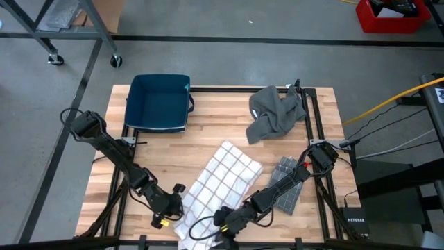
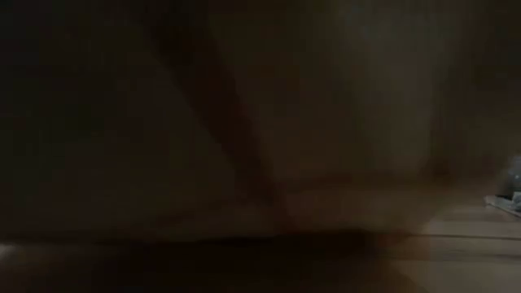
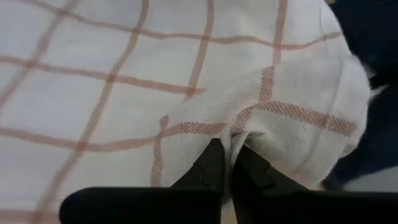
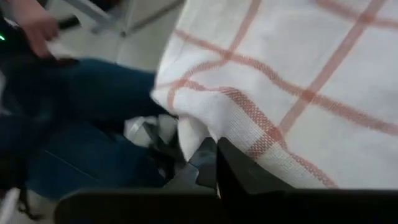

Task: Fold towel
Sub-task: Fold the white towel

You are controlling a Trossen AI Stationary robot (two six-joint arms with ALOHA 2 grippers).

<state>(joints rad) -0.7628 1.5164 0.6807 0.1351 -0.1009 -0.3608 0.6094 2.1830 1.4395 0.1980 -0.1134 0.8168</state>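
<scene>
My left gripper is going to let go of the towel's near edge just beside its far corner, toward the dark blue bin (image 1: 207, 151).
A white towel (image 1: 223, 182) with thin red checks lies slantwise on the wooden table, its near end at the front edge. My left gripper (image 1: 173, 207) is shut on the towel's near left edge and shows in its wrist view (image 3: 230, 152). My right gripper (image 1: 222, 218) is shut on the near right edge of the towel (image 4: 298, 81) and shows in its wrist view (image 4: 214, 149). The low view is dark, with something close in front of its camera. My left gripper pinches a bunched bit of the towel's hem (image 3: 244, 138) between its two fingers, at the near left edge, slanting down from the table's left. The cloth puckers up at the fingertips. My right gripper pinches the towel's hemmed edge by its near right corner (image 4: 208, 132) between its two fingers, slanting down from the right. That edge is raised off the table.
A dark blue bin (image 1: 159, 103) stands at the far left. A crumpled grey cloth (image 1: 276, 114) lies at the far right, and a grey checked cloth (image 1: 288, 186) under my right arm. A person's hand (image 4: 37, 28) and blue trousers (image 4: 81, 124) show beyond the front edge.
</scene>
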